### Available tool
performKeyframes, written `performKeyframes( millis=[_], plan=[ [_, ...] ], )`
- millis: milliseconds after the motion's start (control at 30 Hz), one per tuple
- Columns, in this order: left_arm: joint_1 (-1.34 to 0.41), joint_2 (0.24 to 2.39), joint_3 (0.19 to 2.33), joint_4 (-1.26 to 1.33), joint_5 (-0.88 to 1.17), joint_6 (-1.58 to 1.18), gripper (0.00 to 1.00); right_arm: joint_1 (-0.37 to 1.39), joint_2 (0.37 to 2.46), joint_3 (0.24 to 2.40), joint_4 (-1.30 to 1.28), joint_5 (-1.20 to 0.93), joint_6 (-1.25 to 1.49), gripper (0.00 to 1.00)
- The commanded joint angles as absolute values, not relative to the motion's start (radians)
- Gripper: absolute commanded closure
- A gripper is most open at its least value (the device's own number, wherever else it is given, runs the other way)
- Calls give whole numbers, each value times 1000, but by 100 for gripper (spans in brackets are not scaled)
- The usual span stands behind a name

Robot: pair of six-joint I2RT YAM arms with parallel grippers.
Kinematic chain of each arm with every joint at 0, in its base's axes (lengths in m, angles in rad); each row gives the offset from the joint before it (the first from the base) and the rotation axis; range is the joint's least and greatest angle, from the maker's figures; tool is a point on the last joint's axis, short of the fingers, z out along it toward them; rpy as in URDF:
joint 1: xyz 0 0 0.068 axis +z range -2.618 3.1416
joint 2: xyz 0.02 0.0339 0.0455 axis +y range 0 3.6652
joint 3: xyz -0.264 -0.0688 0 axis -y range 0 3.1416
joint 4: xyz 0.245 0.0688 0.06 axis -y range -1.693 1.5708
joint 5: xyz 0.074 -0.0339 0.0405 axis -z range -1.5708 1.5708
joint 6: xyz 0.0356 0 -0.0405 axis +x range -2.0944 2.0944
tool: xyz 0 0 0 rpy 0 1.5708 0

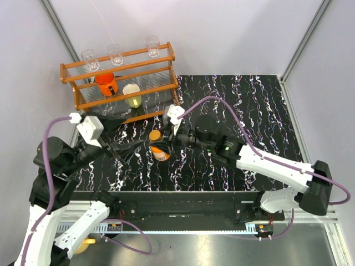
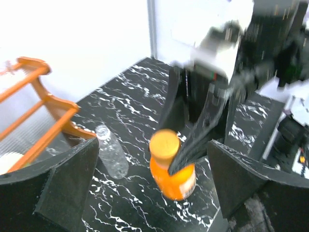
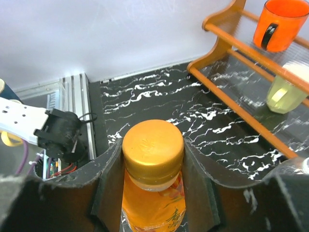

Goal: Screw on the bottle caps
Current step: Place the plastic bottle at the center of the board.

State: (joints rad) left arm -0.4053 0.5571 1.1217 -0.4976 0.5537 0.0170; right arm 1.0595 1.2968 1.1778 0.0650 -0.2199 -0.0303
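My right gripper is going to set the orange bottle down on the black marble (image 1: pixel 124 161) under the open fingertips of my left gripper.
The short orange bottle (image 3: pixel 153 208) carries its orange cap (image 3: pixel 153 150) and is held tilted above the black marble table (image 1: pixel 238 105). My right gripper (image 3: pixel 153 191) is shut on it, its pads pressing both sides at the cap and neck. From above, the orange bottle (image 1: pixel 160 149) sits mid-table with the right gripper (image 1: pixel 166 142) reaching it from the right. My left gripper (image 2: pixel 153 154) stands wide open, short of the orange bottle (image 2: pixel 174 179) and touching nothing. The clear plastic bottle (image 2: pixel 112 153) stands upright behind, its mouth uncapped.
A wooden rack (image 1: pixel 119 83) at the back left holds an orange mug (image 1: pixel 105 84), a pale cup (image 1: pixel 132 95) and three clear glasses on top (image 1: pixel 115 54). White walls close in the table at the back and sides.
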Motion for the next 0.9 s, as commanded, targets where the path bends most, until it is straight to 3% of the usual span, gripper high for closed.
performKeyframes(
  millis=[0,267,500,633,867],
  plan=[
    [-400,617,1259,-578,339,-63,1,1051,1417,1095,363,-238,-6,81],
    [-400,669,1367,-730,232,-117,1,1051,1789,1184,715,-284,41,77],
    [-400,683,1428,-779,224,-132,1,1054,2034,1403,767,-334,60,72],
    [-400,695,1453,-798,210,-129,1,1054,2112,1472,772,-386,55,63],
    [-400,710,1468,-798,192,-117,1,1052,2250,1548,821,-463,46,60]
  ],
)
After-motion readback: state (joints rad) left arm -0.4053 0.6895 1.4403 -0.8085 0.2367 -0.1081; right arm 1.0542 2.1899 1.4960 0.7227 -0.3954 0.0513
